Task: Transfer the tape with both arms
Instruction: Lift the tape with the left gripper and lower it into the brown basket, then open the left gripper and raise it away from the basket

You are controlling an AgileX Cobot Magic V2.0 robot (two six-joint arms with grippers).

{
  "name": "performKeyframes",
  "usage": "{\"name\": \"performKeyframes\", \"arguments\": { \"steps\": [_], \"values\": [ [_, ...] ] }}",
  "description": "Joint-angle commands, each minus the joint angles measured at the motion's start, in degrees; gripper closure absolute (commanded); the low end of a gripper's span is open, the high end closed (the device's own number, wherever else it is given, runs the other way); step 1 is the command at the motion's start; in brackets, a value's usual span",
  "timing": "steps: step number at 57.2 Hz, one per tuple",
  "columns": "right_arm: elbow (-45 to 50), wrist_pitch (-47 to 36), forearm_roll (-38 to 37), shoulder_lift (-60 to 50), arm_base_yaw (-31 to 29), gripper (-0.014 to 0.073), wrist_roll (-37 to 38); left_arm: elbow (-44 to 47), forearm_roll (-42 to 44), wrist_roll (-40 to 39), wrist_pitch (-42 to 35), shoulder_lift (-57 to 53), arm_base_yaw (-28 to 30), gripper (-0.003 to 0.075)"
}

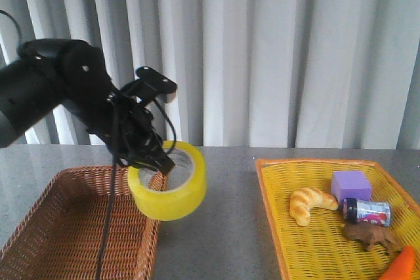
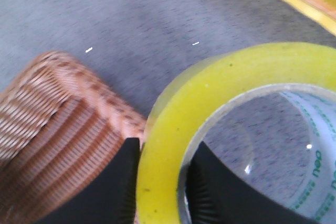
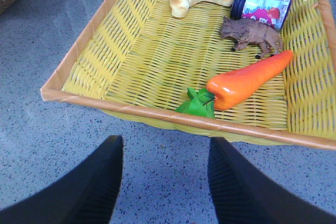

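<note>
The robot's left gripper should set the tape, now held above the table just beside the brown wicker basket, down flat on the middle of the brown wicker basket's bottom [image 1: 94, 237].
The tape [image 1: 172, 188] is a wide yellow roll with a white printed core. My left gripper [image 1: 159, 162] is shut on its wall, one finger inside the core and one outside, and holds it in the air over the table just beside the right end of the brown wicker basket [image 1: 59, 227]. In the left wrist view the tape [image 2: 173, 129] fills the lower right, clamped between the two black fingers [image 2: 113, 192]. My right gripper [image 3: 165, 145] is open and empty above the grey table, just outside the near rim of the yellow basket [image 3: 157, 116]. The right arm does not show in the front view.
The yellow basket [image 1: 275, 221] at the right holds a croissant [image 1: 312, 204], a purple block [image 1: 350, 185], a small jar [image 1: 367, 211], a brown toy animal [image 1: 373, 235] and an orange carrot [image 3: 249, 80]. Grey table [image 1: 230, 227] lies between the baskets. A curtain hangs behind.
</note>
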Motion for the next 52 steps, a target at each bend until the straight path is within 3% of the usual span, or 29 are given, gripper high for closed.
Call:
{"name": "performKeyframes", "arguments": {
  "steps": [1,12,25,37,52],
  "values": [
    [-1.4,-3.5,0.4,0.3,-0.3,0.0230,0.0,-1.3,-0.4,-2.6,-1.1,-4.3,3.4,0.0548],
    [-1.4,-3.5,0.4,0.3,-0.3,0.0230,0.0,1.6,-0.4,-2.7,-1.6,-4.2,9.0,0.0548],
    [-1.4,-3.5,0.4,0.3,-0.3,0.0230,0.0,10.3,-0.3,-2.7,-7.6,-4.2,13.6,0.0548],
    [-1.4,-3.5,0.4,0.3,-0.3,0.0230,0.0,17.0,2.1,-2.5,-13.1,-2.5,14.4,0.0548],
    [-1.4,-3.5,0.4,0.3,-0.3,0.0230,0.0,17.6,3.7,-2.6,-15.0,2.4,14.4,0.0548]
  ]
}}
